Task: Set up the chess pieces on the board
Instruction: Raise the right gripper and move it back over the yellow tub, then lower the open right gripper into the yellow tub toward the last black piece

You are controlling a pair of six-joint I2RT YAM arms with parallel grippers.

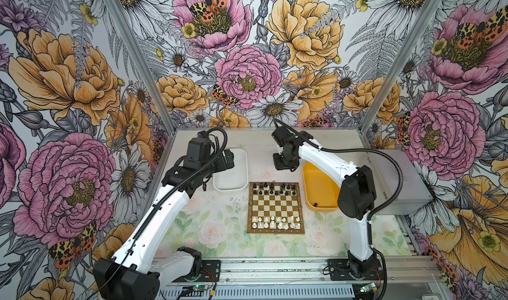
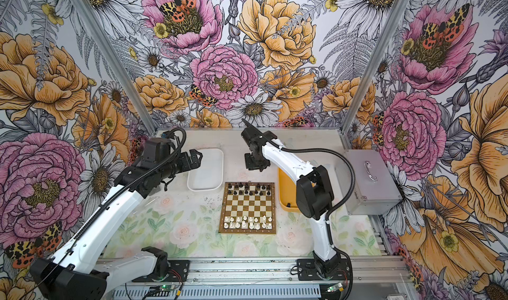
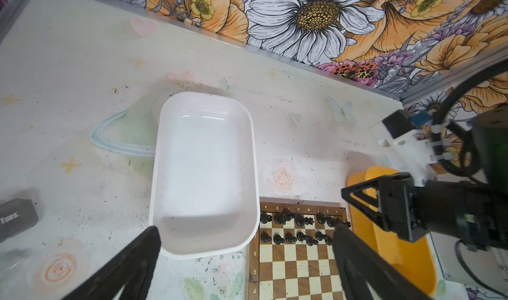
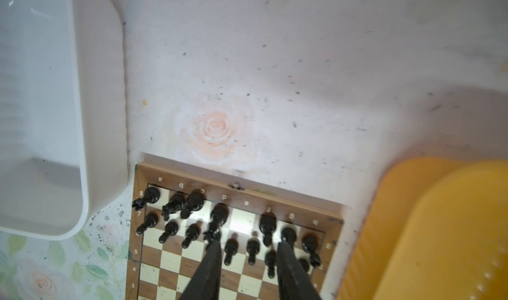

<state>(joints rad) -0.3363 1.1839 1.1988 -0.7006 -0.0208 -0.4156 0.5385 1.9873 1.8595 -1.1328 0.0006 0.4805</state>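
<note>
My right gripper is to close next on the top of the black piece [image 1: 315, 204] in the yellow tray, because the e square in the board's far row is bare.
The board [image 1: 275, 205] [image 2: 247, 205] lies mid-table. Black chess pieces [image 1: 275, 190] [image 4: 192, 216] fill its two far rows, and the far-row square [image 4: 242, 219] marked e is bare. White chess pieces [image 1: 276, 222] [image 2: 247, 221] stand on the two near rows. One black piece [image 1: 315, 204] [image 2: 288, 204] lies in the yellow tray. My right gripper [image 1: 283, 165] [image 4: 249, 243] hovers above the board's far edge. It is open and holds nothing. My left gripper [image 1: 228, 158] [image 3: 246, 230] hangs wide open over the white tray, apart from the board.
The white tray [image 1: 231, 189] [image 3: 255, 175] sits just beyond the board's far-left corner. The yellow tray [image 1: 319, 191] [image 4: 439, 230] lies right of the board, partly under my right arm. A grey metal case [image 2: 371, 180] stands at the right wall.
</note>
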